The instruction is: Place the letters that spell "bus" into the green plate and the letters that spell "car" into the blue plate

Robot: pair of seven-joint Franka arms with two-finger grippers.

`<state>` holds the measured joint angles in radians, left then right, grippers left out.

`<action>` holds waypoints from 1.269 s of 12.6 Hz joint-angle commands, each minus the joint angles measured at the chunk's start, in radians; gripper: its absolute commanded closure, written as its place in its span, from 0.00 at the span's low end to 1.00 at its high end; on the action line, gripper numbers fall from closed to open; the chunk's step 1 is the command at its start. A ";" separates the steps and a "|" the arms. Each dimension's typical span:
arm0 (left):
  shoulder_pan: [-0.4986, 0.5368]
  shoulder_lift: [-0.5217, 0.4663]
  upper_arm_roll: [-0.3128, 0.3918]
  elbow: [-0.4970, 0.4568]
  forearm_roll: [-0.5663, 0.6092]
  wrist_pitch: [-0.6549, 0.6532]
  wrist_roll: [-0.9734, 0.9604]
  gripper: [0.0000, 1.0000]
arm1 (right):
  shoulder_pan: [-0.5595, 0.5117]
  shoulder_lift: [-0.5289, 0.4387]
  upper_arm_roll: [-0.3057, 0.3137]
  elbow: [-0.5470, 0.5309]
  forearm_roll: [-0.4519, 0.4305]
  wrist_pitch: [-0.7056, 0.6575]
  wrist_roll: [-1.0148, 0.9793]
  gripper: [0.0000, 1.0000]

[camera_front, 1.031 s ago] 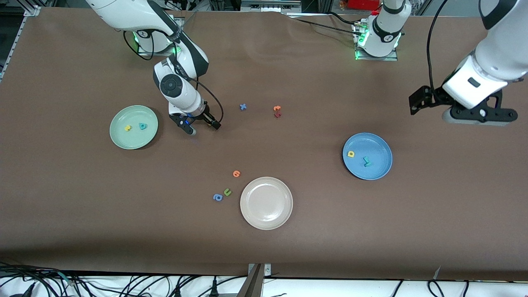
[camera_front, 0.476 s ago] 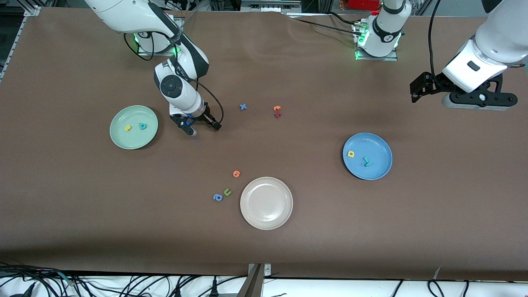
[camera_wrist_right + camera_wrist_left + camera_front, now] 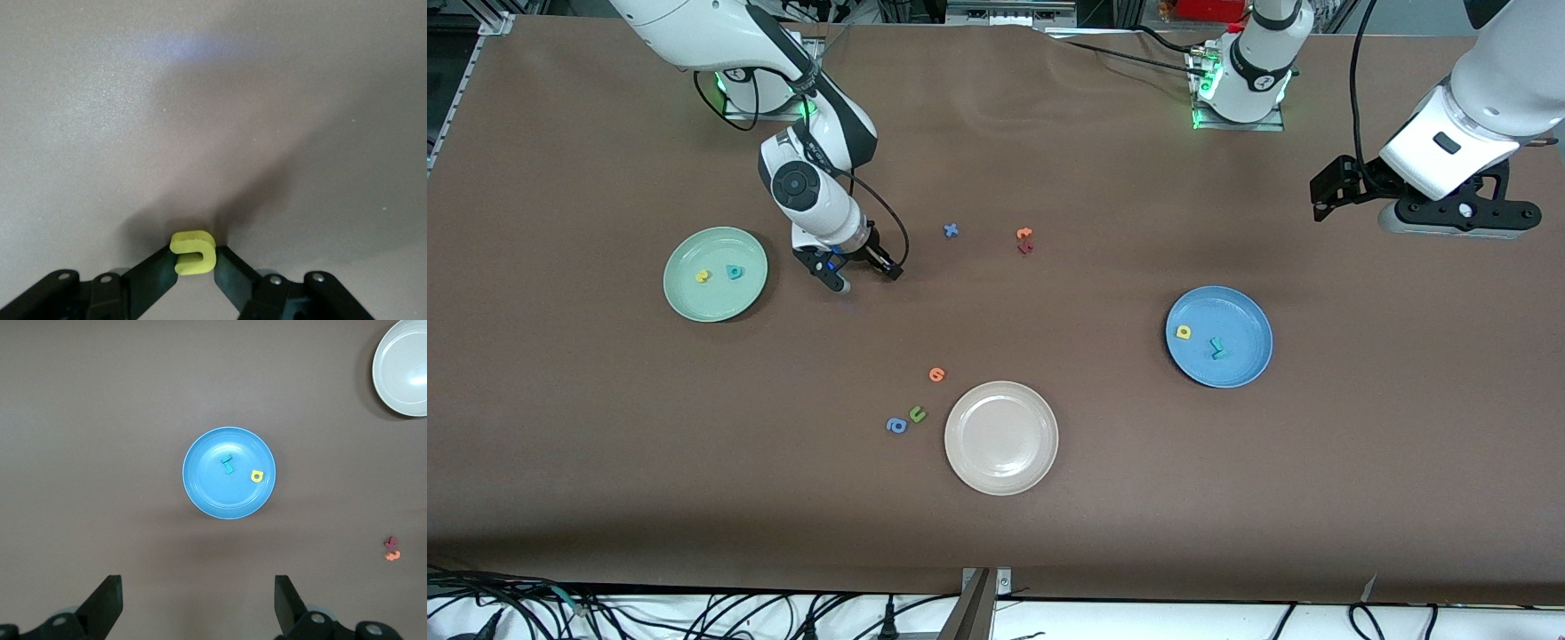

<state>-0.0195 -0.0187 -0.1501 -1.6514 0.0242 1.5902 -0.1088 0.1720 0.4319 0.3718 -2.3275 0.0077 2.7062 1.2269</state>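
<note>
The yellow u will go down on the green plate (image 3: 720,268), between the yellow s and the teal b, as I place it with my right gripper.
The green plate (image 3: 716,302) holds a yellow s (image 3: 703,276) and a teal b (image 3: 735,272). Beside it, toward the table's middle, my right gripper (image 3: 845,277) is down at the table. In the right wrist view both fingers press the sides of the yellow u (image 3: 194,252), with my right gripper (image 3: 195,263) shut on it. The blue plate (image 3: 1240,311) holds a yellow a (image 3: 1184,332) and a teal r (image 3: 1216,348). My left gripper (image 3: 198,607) hangs open and empty high over the table at the left arm's end, looking down on the blue plate (image 3: 207,487).
A blue x (image 3: 951,230), an orange letter (image 3: 1024,234) and a dark red letter (image 3: 1024,248) lie mid-table. Nearer the camera are an orange letter (image 3: 936,374), an olive-green u (image 3: 917,413), a blue a (image 3: 896,425) and the beige plate (image 3: 1000,462).
My right gripper's fingers have closed in on the yellow u without shifting place. My left arm rose a little toward its base, then held still.
</note>
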 commanded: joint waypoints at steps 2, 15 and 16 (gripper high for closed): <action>-0.004 -0.007 0.009 -0.004 -0.023 -0.010 0.024 0.00 | 0.004 -0.109 -0.031 0.061 -0.011 -0.243 -0.021 0.99; -0.004 -0.007 0.009 -0.004 -0.023 -0.010 0.023 0.00 | -0.002 -0.153 -0.551 0.096 -0.009 -0.554 -1.016 0.99; -0.004 -0.007 0.009 -0.004 -0.023 -0.010 0.023 0.00 | -0.003 -0.136 -0.560 0.076 -0.009 -0.518 -1.041 0.99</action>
<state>-0.0195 -0.0186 -0.1494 -1.6515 0.0242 1.5901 -0.1087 0.1608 0.2798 -0.1718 -2.2101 0.0006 2.1278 0.2420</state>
